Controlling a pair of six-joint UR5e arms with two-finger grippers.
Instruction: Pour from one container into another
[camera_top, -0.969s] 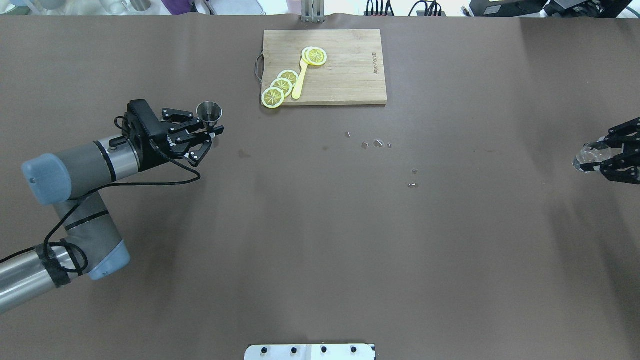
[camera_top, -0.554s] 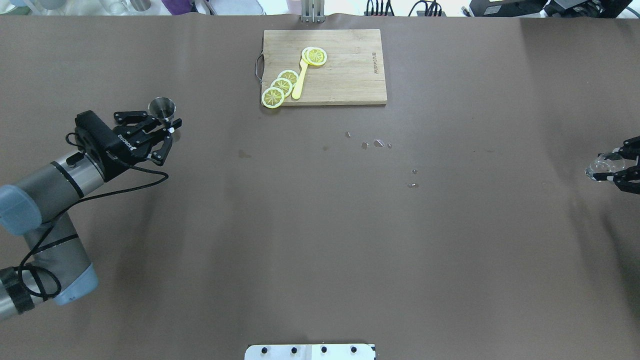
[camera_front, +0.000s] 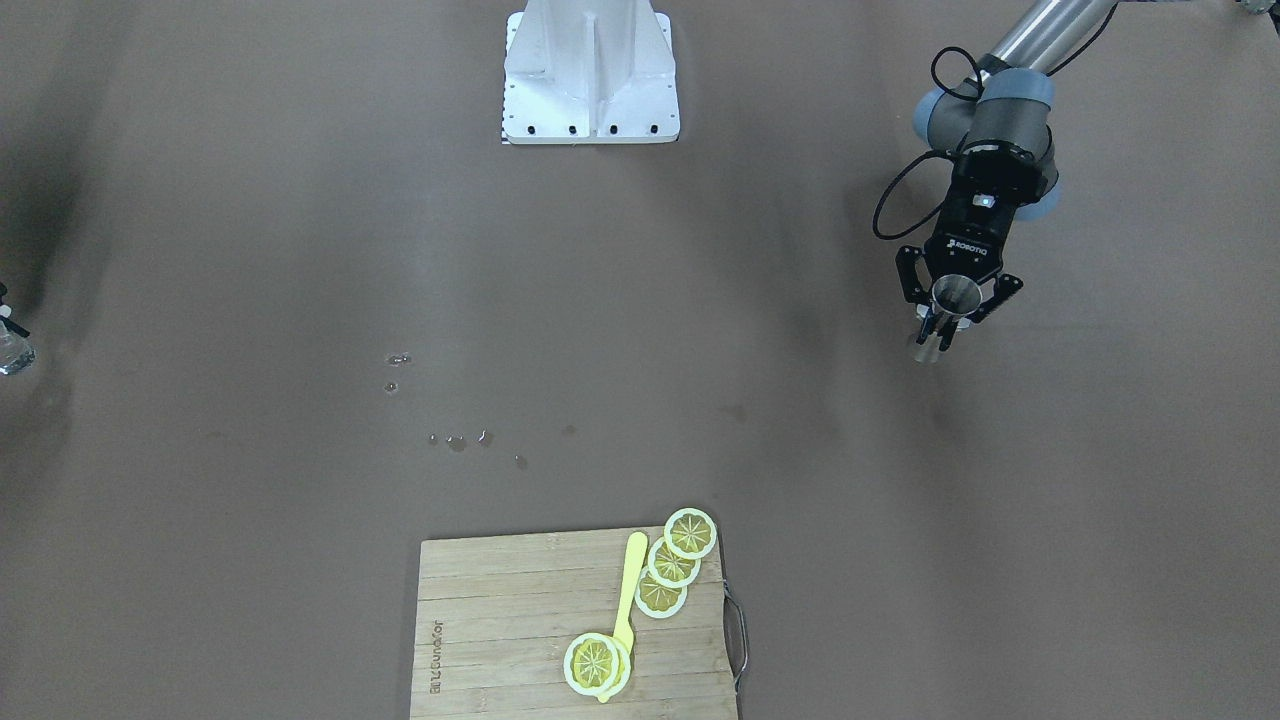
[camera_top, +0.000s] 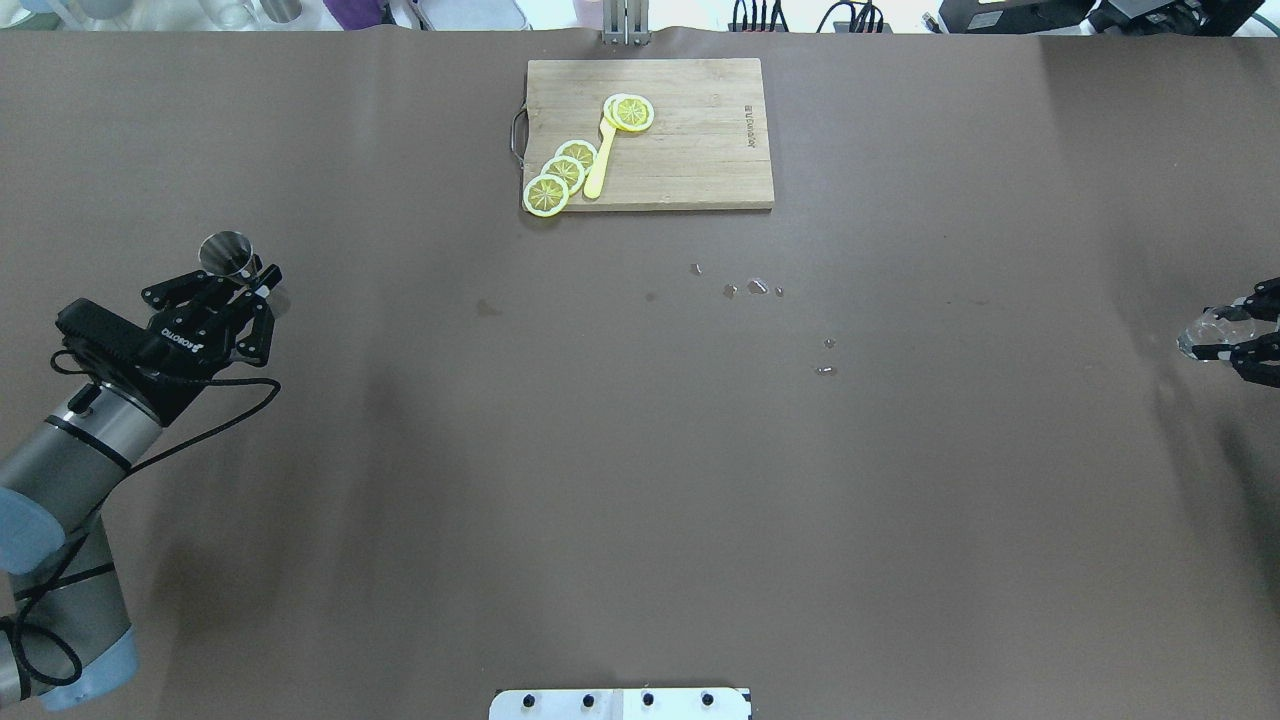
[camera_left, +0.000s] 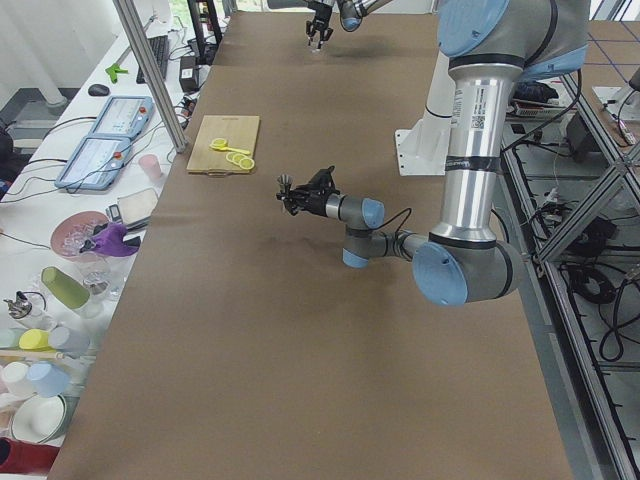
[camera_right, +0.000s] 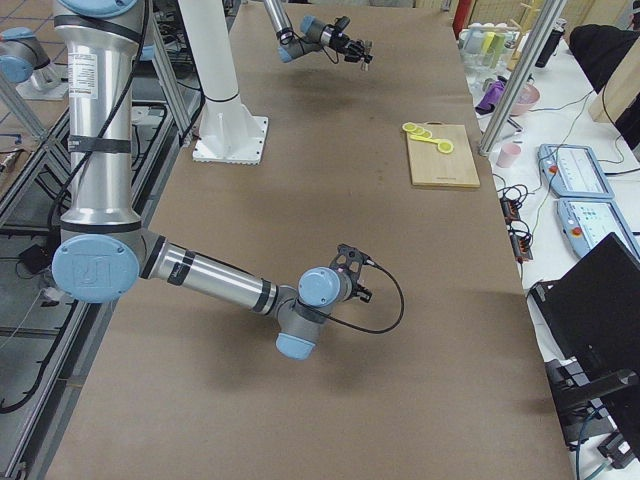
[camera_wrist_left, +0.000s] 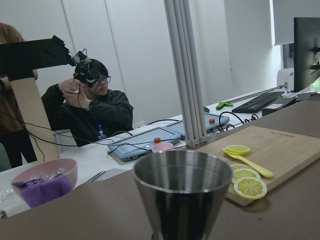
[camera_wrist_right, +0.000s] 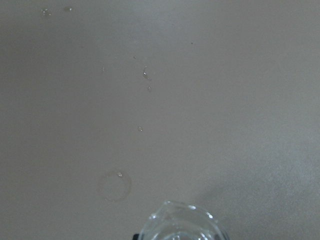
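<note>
The steel jigger will be put down on the bare brown table (camera_front: 1015, 329) below and to the left of where my left gripper is now, away from the cutting board.
The steel jigger (camera_top: 226, 252) stands upright above the table's left side, held at its waist by my left gripper (camera_top: 252, 285), which is shut on it. Facing the robot, the jigger (camera_front: 956, 292) sits between the black fingers of that gripper (camera_front: 945, 322). In the left wrist view its upper cone (camera_wrist_left: 182, 189) fills the foreground. At the far right edge my right gripper (camera_top: 1232, 338) is shut on the clear glass (camera_top: 1203, 335). The glass (camera_front: 12, 354) shows at the front-facing view's left edge, and its rim (camera_wrist_right: 181, 223) at the bottom of the right wrist view.
A wooden cutting board (camera_top: 700, 150) with lemon slices (camera_top: 562, 172) and a yellow spoon (camera_top: 598, 165) lies at the back centre. Water drops (camera_top: 757, 287) dot the brown table around the middle. The robot's white base plate (camera_top: 620, 704) is at the near edge.
My left arm has drawn back to the left and toward the robot, carrying the jigger upright. My right gripper has moved further right toward the table's edge with the glass.
</note>
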